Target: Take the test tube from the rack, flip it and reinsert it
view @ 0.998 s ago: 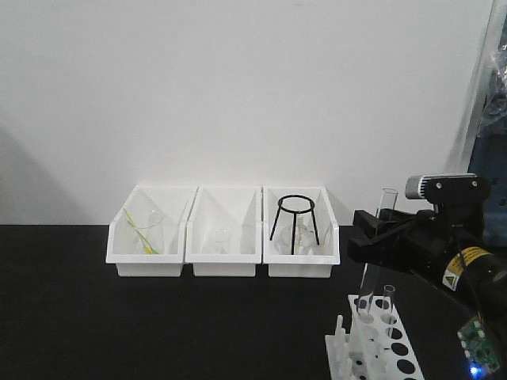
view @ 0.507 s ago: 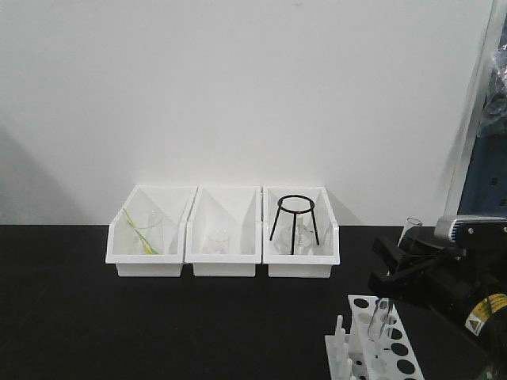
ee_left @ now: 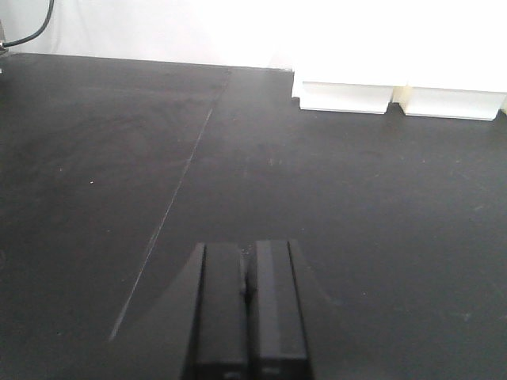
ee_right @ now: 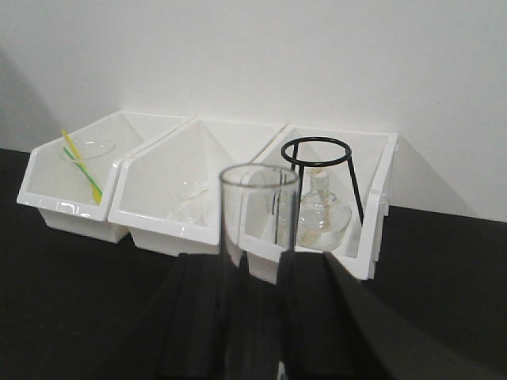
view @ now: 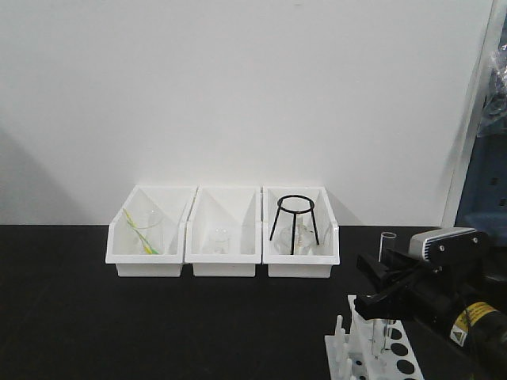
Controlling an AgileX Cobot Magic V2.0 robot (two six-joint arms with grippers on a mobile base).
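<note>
My right gripper should release the test tube in the white rack's hole [view: 378,353] beside the row of dark holes.
A clear glass test tube [view: 387,247] stands upright with its open rim on top, and my right gripper [view: 379,291] is shut on its middle. Below the fingers, the tube's lower part [view: 386,332] reaches down to the white rack [view: 360,358] at the bottom right; whether it is in a hole, and which one, I cannot tell. In the right wrist view the test tube [ee_right: 258,229] rises between the two black fingers [ee_right: 198,317], with the gripper [ee_right: 257,265] closed against it. My left gripper [ee_left: 248,257] is shut on nothing and hovers low over the black table [ee_left: 356,198].
Three white open-front bins sit against the wall. The left bin [view: 131,255] holds a beaker with a green-yellow stick. The middle bin [view: 198,255] holds a small beaker. The right bin [view: 326,255] holds a black tripod [view: 295,222] and a glass lamp [ee_right: 321,210].
My right gripper has come down with the test tube, swung right half a second ago, and is now back left. The tube's lower end is now down at the rack; whether it is in a hole yet I cannot tell.
</note>
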